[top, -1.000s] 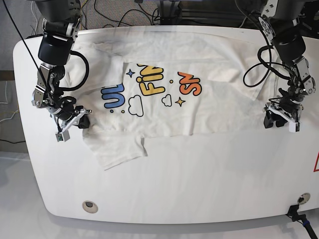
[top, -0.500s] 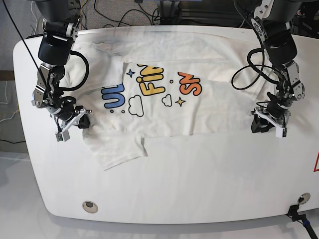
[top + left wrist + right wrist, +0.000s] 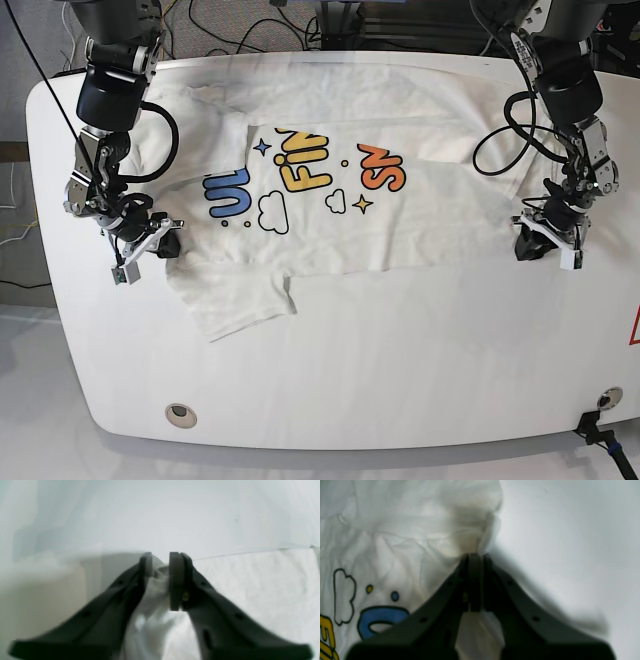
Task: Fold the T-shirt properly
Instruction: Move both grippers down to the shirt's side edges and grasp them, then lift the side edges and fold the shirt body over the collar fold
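Observation:
The T-shirt's puckered corner tip is all my left gripper has. I will open it and pinch the T-shirt's side edge slightly farther in before I fold (image 3: 157, 589) with both grippers.
The white T-shirt (image 3: 330, 215) lies print-up across the far half of the table, its far part folded over so the blue, yellow and orange letters are cut short. One sleeve (image 3: 240, 300) sticks out toward the near left. My left gripper (image 3: 524, 247) is at the shirt's right edge; in the left wrist view it (image 3: 160, 566) is shut on a bunch of white cloth (image 3: 155, 600). My right gripper (image 3: 168, 243) is at the shirt's left edge, and in the right wrist view it (image 3: 476, 557) pinches the cloth (image 3: 395, 542) near the blue letter.
The white tabletop (image 3: 400, 380) is bare in front of the shirt. A round hole (image 3: 180, 413) sits near the front left. A black clamp (image 3: 600, 430) is at the front right corner. Cables (image 3: 250, 30) run behind the far edge.
The left gripper first slid in toward the shirt's right edge, then drew back a little to the right and away from the front. The right arm has not moved.

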Tool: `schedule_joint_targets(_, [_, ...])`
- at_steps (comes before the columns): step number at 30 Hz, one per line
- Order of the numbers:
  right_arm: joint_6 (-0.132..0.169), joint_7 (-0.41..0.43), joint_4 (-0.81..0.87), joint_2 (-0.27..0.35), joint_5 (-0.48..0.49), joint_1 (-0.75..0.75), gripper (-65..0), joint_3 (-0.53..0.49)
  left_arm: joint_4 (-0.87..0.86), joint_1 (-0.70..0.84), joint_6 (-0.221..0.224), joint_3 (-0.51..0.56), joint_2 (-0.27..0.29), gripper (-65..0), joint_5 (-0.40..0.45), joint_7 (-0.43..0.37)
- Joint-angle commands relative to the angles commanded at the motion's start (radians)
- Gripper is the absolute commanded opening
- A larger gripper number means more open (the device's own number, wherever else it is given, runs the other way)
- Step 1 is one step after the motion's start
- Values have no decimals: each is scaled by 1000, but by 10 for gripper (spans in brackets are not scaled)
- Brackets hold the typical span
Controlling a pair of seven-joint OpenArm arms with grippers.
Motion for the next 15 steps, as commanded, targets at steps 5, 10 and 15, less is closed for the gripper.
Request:
schedule_joint_targets(5, [0, 0, 0, 0, 0, 0, -650, 0, 0, 0, 0, 0, 0, -273, 0, 2])
schedule_joint_targets(10, [0, 0, -2, 0, 0, 0, -650, 0, 2, 2, 0, 3, -20, -273, 2, 38])
schedule_joint_targets(15, [0, 0, -2, 0, 0, 0, -650, 0, 2, 26, 0, 5, -21, -273, 2, 48])
